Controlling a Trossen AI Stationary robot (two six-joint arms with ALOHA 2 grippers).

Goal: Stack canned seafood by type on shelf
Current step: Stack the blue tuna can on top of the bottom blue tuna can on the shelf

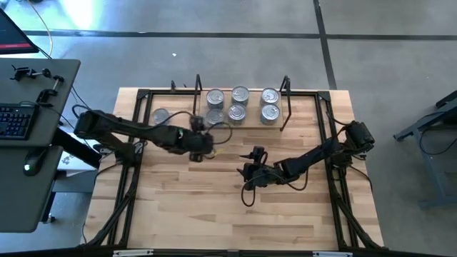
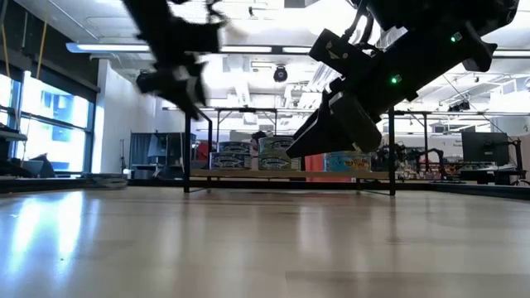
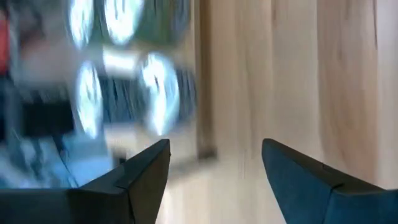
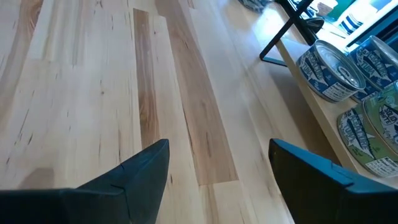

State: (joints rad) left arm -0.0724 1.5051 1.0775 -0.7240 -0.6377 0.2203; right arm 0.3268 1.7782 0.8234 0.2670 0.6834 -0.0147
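Note:
The lone can standing on the tabletop beside the shelf is next for my left gripper, which should go to it and close on that can's rim (image 1: 166, 119).
Several silver-lidded cans (image 1: 240, 95) stand in two rows on the light-wood shelf (image 1: 251, 123) at the table's far side, between its black wire uprights. One more can (image 1: 161, 116) stands on the tabletop left of the shelf. My left gripper (image 1: 203, 144) hovers in front of the shelf's left end, open and empty; its wrist view shows blurred cans (image 3: 155, 87) beyond the open fingers (image 3: 214, 146). My right gripper (image 1: 251, 158) hangs over the table's middle, open and empty (image 4: 217, 146), with blue-labelled cans (image 4: 329, 68) on the shelf off to one side.
Black frame bars (image 1: 143, 135) run along the tabletop's left and right sides and its far edge. Bare wood (image 1: 214, 214) spreads from the grippers to the near edge. In the low view both arms hang above the table, the shelf (image 2: 290, 172) behind them.

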